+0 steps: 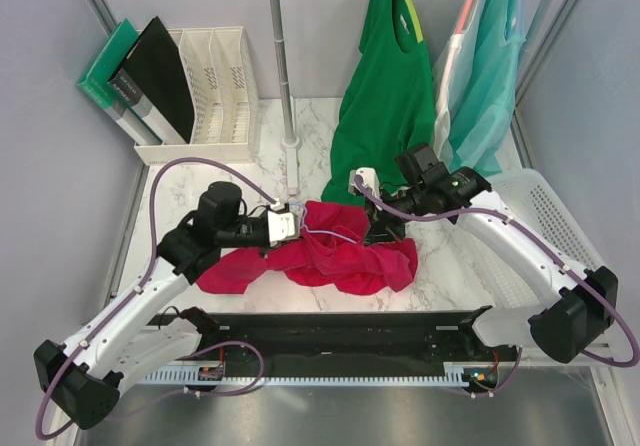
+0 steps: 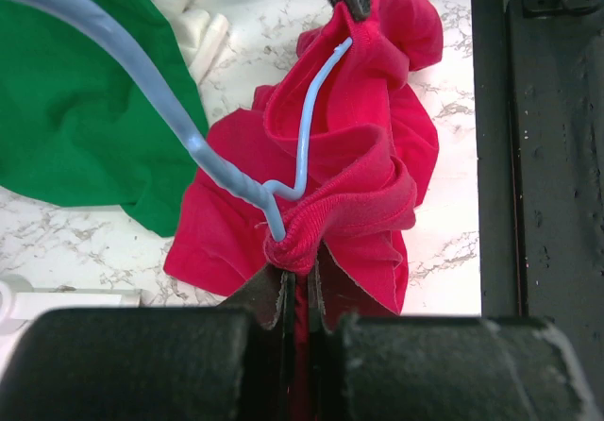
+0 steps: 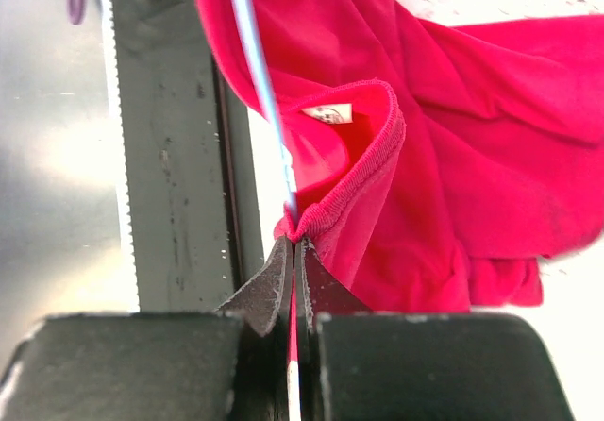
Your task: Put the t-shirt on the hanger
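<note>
Next, my right gripper opens and takes the hanger's loose end point(image 3: 293, 211) before lifting, because that end stops just short of where it is on the t-shirt's collar.
The crimson t-shirt point(image 1: 335, 258) lies bunched on the marble table between my two grippers. The light-blue wire hanger point(image 2: 304, 128) runs through its folds, and its thicker hook end rises to the upper left in the left wrist view. My left gripper point(image 1: 297, 223) is shut on a fold of the t-shirt point(image 2: 377, 194) where the wire enters the fabric. My right gripper point(image 1: 378, 228) is shut on the ribbed collar of the t-shirt point(image 3: 368, 171), and the hanger wire point(image 3: 260, 81) runs down between its jaws. Most of the hanger is hidden in the fabric.
A dark green t-shirt point(image 1: 385, 96) and a teal t-shirt point(image 1: 492, 76) hang on the rack behind, by its pole point(image 1: 283, 66). A white file organizer point(image 1: 210, 86) with folders stands back left. A white basket point(image 1: 550, 216) is at the right. A black strip point(image 1: 340, 331) runs along the front edge.
</note>
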Robot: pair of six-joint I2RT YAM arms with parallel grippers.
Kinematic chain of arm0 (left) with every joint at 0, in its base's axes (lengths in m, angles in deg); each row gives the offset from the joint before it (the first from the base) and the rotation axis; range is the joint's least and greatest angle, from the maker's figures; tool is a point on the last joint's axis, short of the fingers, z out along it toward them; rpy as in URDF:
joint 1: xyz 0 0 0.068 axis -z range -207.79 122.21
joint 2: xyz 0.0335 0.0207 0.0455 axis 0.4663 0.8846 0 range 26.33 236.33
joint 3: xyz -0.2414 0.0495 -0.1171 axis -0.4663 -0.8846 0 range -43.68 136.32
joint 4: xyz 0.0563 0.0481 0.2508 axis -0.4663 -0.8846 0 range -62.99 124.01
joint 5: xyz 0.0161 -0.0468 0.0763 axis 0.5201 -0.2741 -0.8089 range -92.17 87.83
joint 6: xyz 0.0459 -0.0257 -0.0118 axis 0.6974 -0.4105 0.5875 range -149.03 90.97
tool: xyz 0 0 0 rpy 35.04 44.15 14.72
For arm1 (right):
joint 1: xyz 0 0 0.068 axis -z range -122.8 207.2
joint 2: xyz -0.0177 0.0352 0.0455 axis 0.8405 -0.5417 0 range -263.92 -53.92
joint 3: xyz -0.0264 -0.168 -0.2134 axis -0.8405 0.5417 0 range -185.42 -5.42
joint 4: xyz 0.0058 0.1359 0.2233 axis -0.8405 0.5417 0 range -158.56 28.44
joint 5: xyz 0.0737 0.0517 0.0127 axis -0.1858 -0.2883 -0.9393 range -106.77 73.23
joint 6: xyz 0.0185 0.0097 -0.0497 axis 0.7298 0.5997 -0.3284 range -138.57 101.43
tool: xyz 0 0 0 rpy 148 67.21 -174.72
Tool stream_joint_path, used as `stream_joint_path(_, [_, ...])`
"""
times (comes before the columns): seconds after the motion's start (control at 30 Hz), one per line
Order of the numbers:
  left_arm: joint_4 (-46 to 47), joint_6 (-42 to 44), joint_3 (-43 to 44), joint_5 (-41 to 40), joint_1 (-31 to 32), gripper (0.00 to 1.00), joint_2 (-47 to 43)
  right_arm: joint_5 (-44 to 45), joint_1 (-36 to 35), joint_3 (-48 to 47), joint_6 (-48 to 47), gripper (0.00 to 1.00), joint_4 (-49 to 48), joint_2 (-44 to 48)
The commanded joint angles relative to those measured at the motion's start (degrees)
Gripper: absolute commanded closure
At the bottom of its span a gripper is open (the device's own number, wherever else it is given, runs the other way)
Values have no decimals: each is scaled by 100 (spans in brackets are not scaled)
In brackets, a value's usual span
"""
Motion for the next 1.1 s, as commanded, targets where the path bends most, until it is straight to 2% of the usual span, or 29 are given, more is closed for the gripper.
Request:
stream_joint_path(0.0, [223,23,45,296,30,98,-339,230,5,-140,-80,100,-145,223])
stream_joint_path(0.27, [180,-101,89,490,30,98,-296,239,-56,-271,-98,100,-242,82])
stream_joint_path(0.4, [311,-258,177,157,30,98,-164,-59,-82,-350,-194,90,-40,108])
stream_joint_path(0.63, [522,-487,98,-46,30,98,-75,-166,-109,-245,-467,86,163,223])
stream_joint_path(1.07, [689,-707,195,577,30,98,-66,142,-205,-131,-291,77,-373,100])
